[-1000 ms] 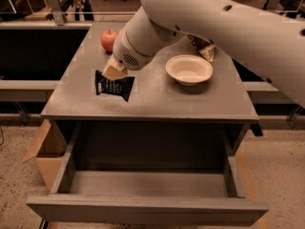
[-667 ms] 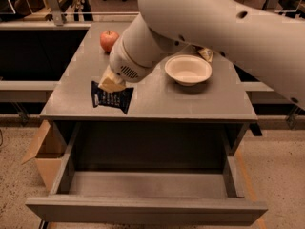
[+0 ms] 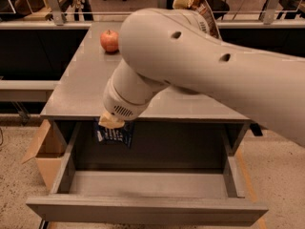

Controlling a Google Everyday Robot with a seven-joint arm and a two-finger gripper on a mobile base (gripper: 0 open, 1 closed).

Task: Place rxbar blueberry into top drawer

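Note:
Next, I let the rxbar blueberry go from my gripper on the drawer's bottom just off its middle (image 3: 132, 168), toward the cardboard box.
The top drawer (image 3: 143, 213) stands pulled out below the table top, wide, grey and with nothing lying on its floor. My gripper (image 3: 111, 122) hangs from the big white arm over the drawer's back left part, just past the table's front edge. It is shut on the rxbar blueberry (image 3: 115, 133), a dark navy wrapper with pale text that dangles below the fingertips, above the drawer floor and in front of its back wall. The arm hides most of the table top.
A red apple (image 3: 109, 40) sits at the table's far left. A brown chip bag (image 3: 196, 4) stands at the back, partly behind the arm. A cardboard box (image 3: 40, 152) sits on the floor left of the drawer. The grey table (image 3: 78, 87) has railings behind it.
The gripper has carried the bar from above the table's left part forward and down, past the front edge, over the open drawer. The arm now covers the white bowl.

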